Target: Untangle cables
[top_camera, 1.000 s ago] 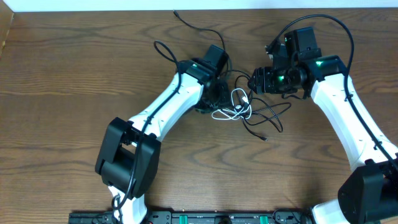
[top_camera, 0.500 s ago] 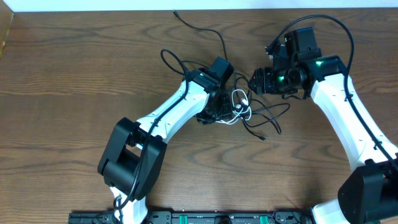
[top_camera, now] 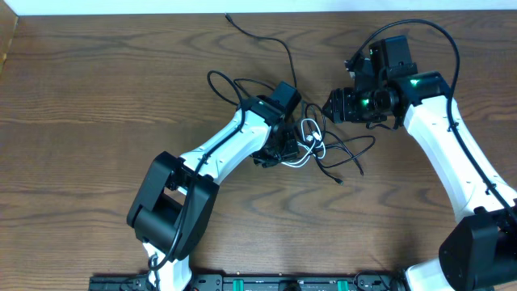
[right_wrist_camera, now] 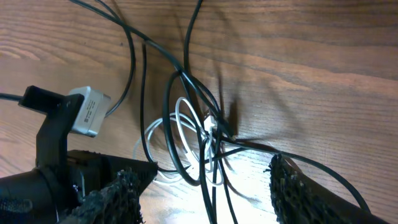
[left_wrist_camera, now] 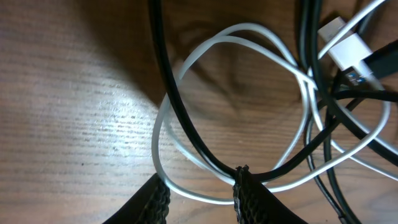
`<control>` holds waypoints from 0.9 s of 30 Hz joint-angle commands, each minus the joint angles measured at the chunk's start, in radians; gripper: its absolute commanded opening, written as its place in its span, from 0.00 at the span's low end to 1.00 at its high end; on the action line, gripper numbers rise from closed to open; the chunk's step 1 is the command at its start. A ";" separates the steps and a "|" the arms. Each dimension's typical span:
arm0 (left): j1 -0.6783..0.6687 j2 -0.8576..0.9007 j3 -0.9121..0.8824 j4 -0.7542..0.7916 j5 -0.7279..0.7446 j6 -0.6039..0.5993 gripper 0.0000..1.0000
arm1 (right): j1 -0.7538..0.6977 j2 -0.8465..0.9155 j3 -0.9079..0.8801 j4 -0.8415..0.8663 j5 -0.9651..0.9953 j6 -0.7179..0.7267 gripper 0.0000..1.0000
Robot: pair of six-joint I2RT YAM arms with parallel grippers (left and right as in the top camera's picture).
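My left gripper needs to open wider, as its fingers straddle the white cable under a black piece of cable, then take only that black piece (left_wrist_camera: 194,138) and lift it clear.
The cables lie tangled at mid-table. A short white cable (top_camera: 311,139) is coiled there, with its white plug (left_wrist_camera: 348,46) at the upper right of the left wrist view. A long black cable (top_camera: 279,44) runs to the far edge, and a shorter black one (top_camera: 355,158) trails right. My left gripper (top_camera: 284,149) is down on the knot's left side. In the left wrist view, my left gripper (left_wrist_camera: 200,183) stands open, its fingers apart astride a white strand (left_wrist_camera: 155,143), with a black strand (left_wrist_camera: 166,74) against the right finger. My right gripper (top_camera: 329,105) hovers open above the knot's right side; black strands (right_wrist_camera: 217,186) pass below the right gripper (right_wrist_camera: 204,174).
The brown wooden table (top_camera: 97,97) stretches out to the left. A black cable loop (top_camera: 220,81) lies just behind my left arm. The long cable's plug (top_camera: 229,16) rests near the far edge. Thicker black arm leads arc over the right arm (top_camera: 436,36).
My left gripper has come down and slid slightly toward the front at the tangle's left side, and its fingers have come closer together. The black loop behind the left arm has shifted. The right arm has stayed still.
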 commanded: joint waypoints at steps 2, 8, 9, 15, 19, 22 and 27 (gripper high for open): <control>-0.016 0.012 -0.007 -0.017 -0.010 -0.006 0.36 | -0.004 -0.012 0.000 -0.001 0.003 0.002 0.66; -0.039 0.015 -0.013 0.008 -0.016 -0.006 0.36 | -0.004 -0.012 0.000 -0.002 0.002 -0.001 0.66; -0.043 0.015 -0.019 0.022 -0.019 -0.006 0.36 | -0.004 -0.012 0.000 -0.002 0.002 -0.001 0.66; -0.051 0.048 -0.031 0.047 -0.021 -0.010 0.36 | -0.005 -0.012 0.000 -0.002 0.003 -0.010 0.66; -0.051 0.077 -0.031 0.051 -0.022 -0.010 0.36 | -0.005 -0.011 0.000 -0.001 0.003 -0.012 0.66; -0.051 0.091 -0.031 0.069 -0.023 -0.009 0.36 | -0.005 -0.011 0.000 -0.002 0.003 -0.012 0.66; -0.051 0.092 -0.031 0.110 -0.025 0.019 0.35 | -0.005 -0.011 0.000 -0.002 0.006 -0.013 0.67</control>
